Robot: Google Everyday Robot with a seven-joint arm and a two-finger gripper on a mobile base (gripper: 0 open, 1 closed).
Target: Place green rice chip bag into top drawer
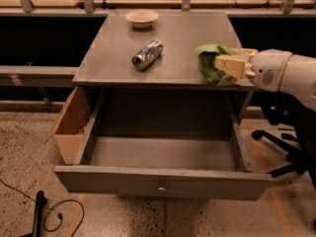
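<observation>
Next, my gripper lets go of the green rice chip bag around the middle of the open drawer's grey bottom (pixel 173 144).
The green rice chip bag (pixel 208 64) is crinkled and is held in the air by the right front edge of the grey cabinet top (pixel 173 38). My gripper (pixel 221 65) reaches in from the right, and its tan fingers (pixel 231 66) are closed on the bag's right side. The top drawer (pixel 163 181) is pulled fully open below. Its grey inside is bare, and a small round knob (pixel 161 185) sits on its front panel. The bag is above the drawer's back right corner.
A silver-blue can (pixel 147 54) lies on its side mid-top. A pale bowl (pixel 141 18) stands at the back. A brown cardboard box (pixel 69 127) sits left of the drawer. A chair base (pixel 281 152) is at the right, and a black cable (pixel 49 216) lies on the floor.
</observation>
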